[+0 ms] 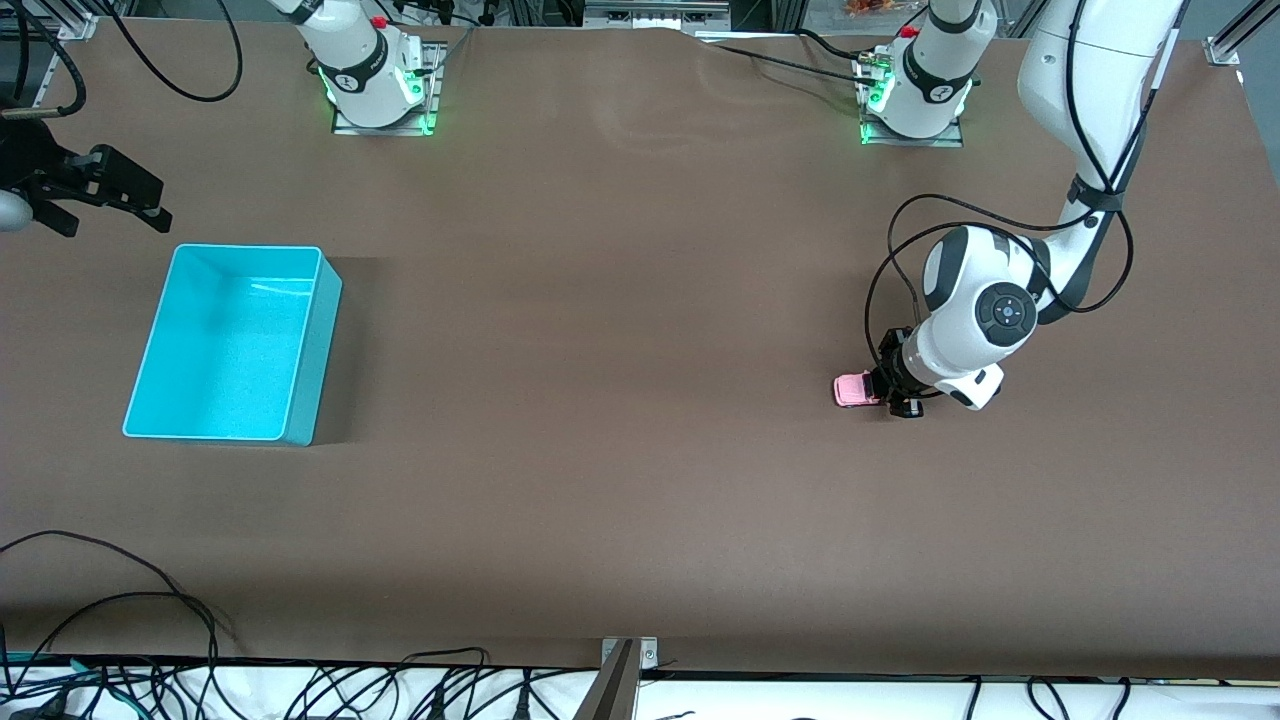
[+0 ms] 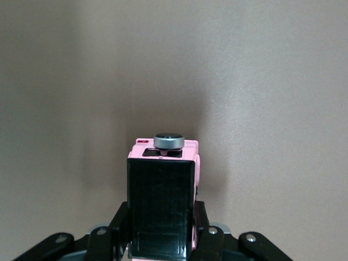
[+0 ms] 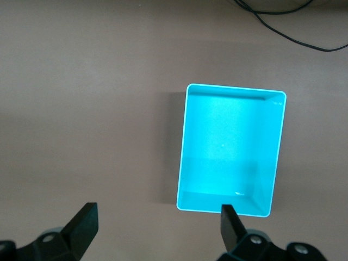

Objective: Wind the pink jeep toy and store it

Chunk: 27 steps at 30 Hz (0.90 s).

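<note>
I should use my left gripper to release the pink jeep toy on the brown table (image 1: 986,389), underneath the white wrist of this arm.
The pink jeep toy (image 1: 853,389) stands on the brown table toward the left arm's end. My left gripper (image 1: 893,392) is down at the table and shut on the jeep's pink sides. In the left wrist view the pink jeep toy (image 2: 163,198) fills the space between the fingers (image 2: 120,217), its black roof facing the camera and a grey spare wheel at its end. My right gripper (image 1: 110,195) hangs open over the table beside the turquoise bin (image 1: 310,340), holding nothing. The right wrist view shows the turquoise bin (image 3: 187,141) empty, with the right gripper (image 3: 157,223) wide apart.
Both arm bases stand along the table edge farthest from the front camera. Black cables lie along the nearest table edge (image 1: 300,690). A wide stretch of bare brown table lies between the jeep and the bin.
</note>
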Each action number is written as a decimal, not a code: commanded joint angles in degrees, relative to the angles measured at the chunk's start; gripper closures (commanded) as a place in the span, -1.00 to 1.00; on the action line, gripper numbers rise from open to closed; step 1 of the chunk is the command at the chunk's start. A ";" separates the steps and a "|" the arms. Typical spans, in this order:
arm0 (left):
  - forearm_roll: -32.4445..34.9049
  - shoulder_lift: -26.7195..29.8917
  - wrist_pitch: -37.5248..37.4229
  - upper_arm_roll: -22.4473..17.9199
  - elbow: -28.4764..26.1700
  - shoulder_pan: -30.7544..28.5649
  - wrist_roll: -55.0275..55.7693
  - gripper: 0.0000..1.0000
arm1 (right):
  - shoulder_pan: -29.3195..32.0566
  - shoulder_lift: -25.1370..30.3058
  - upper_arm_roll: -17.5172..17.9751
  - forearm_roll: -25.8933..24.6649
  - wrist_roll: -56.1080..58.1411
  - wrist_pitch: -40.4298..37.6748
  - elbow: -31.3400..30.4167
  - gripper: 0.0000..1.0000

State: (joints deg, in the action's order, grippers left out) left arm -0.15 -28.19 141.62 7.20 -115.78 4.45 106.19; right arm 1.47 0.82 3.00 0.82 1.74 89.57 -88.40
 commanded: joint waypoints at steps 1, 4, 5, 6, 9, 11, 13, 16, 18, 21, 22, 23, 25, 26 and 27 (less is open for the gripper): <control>2.44 -0.11 0.14 -0.17 -0.59 0.55 -1.16 1.00 | -0.07 -0.47 0.25 -0.56 -0.78 -0.71 1.47 -1.00; 2.70 -0.37 0.23 -0.17 -0.68 0.56 -1.07 1.00 | -0.07 -0.47 0.25 -0.56 -0.78 -0.71 1.47 -1.00; 2.70 -0.37 0.23 -0.17 -0.76 0.47 -1.16 1.00 | -0.07 -0.47 0.25 -0.47 -0.78 -0.71 1.39 -1.00; 2.79 -0.37 0.23 -0.17 -0.85 0.29 -1.25 1.00 | -0.07 -0.47 0.25 -0.47 -0.78 -0.71 1.47 -1.00; 3.05 -0.37 0.41 -0.17 -1.12 -0.15 -1.51 1.00 | -0.07 -0.47 0.25 -0.56 -0.78 -0.71 1.47 -1.00; 3.23 -0.37 0.49 -0.17 -1.20 -0.50 -1.86 1.00 | -0.07 -0.47 0.25 -0.56 -0.78 -0.71 1.47 -1.00; 3.14 -0.55 0.49 -0.17 -1.20 -0.59 -3.09 1.00 | -0.07 -0.47 0.25 -0.56 -0.78 -0.71 1.47 -1.00; 3.14 -0.63 0.49 -0.25 -1.20 -1.64 -3.71 1.00 | -0.07 -0.47 0.25 -0.47 -0.78 -0.71 1.47 -1.00; 3.23 -0.64 0.49 -0.25 -1.20 -2.17 -3.80 1.00 | -0.07 -0.47 0.25 -0.47 -0.78 -0.71 1.47 -1.00; 3.23 -0.64 0.49 -0.34 -1.29 -3.31 -5.54 1.00 | -0.07 -0.47 0.25 -0.56 -0.78 -0.71 1.47 -1.00; 3.23 -0.64 0.49 -0.34 -1.47 -3.83 -6.69 1.00 | -0.07 -0.47 0.25 -0.47 -0.78 -0.71 1.47 -1.00; 3.23 -0.64 0.49 -0.25 -1.82 -4.36 -8.00 1.00 | -0.07 -0.47 0.25 -0.56 -0.78 -0.71 1.47 -1.00; 3.23 -0.64 0.49 -0.34 -2.00 -5.50 -9.33 1.00 | -0.07 -0.47 0.25 -0.47 -0.78 -0.71 1.47 -1.00; 3.23 -0.64 0.49 -0.34 -2.00 -5.86 -9.51 1.00 | -0.07 -0.47 0.25 -0.47 -0.78 -0.62 1.39 -1.00; 3.23 -0.64 0.49 -0.34 -2.00 -6.21 -9.68 1.00 | -0.07 -0.47 0.25 -0.47 -0.78 -0.71 1.47 -1.00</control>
State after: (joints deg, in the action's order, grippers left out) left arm 1.40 -28.01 141.03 6.97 -116.10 0.93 99.86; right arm 1.47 0.82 3.00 0.82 1.74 89.57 -88.40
